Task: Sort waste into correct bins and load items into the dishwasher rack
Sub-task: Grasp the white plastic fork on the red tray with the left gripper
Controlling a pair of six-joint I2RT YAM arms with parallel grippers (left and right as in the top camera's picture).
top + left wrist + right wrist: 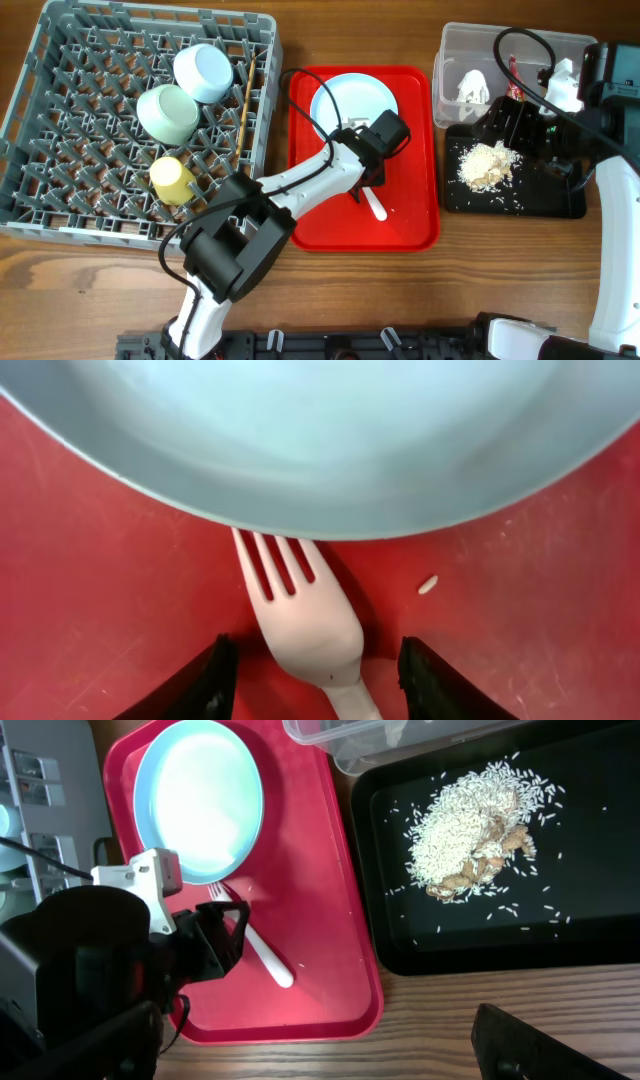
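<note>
The white plastic fork's teeth sit under the plate's rim; next my left gripper grabs the fork by its head [312,630], pulls it clear, then lifts.
My left gripper [368,182] [316,652] is open and low on the red tray [410,225], its fingers on either side of the white plastic fork [376,206] [300,615], just in front of the pale blue plate [350,100] [330,440]. My right gripper [517,122] [330,1050] is open and empty, high over the black tray [565,200]. The rice crumbs [485,165] [470,825] lie in the black tray. The white tissue [472,86] and the red wrapper [514,75] are in the clear tub [450,50]. The blue bowl [203,72], green bowl [167,112], yellow cup [172,178] and chopsticks [245,110] are in the grey rack [60,120].
The rack fills the left of the table. The red tray [330,920] lies between the rack and the bins. In the right wrist view the left arm's dark body covers the tray's left side, next to the plate [200,795] and fork [262,952]. Bare wood runs along the front.
</note>
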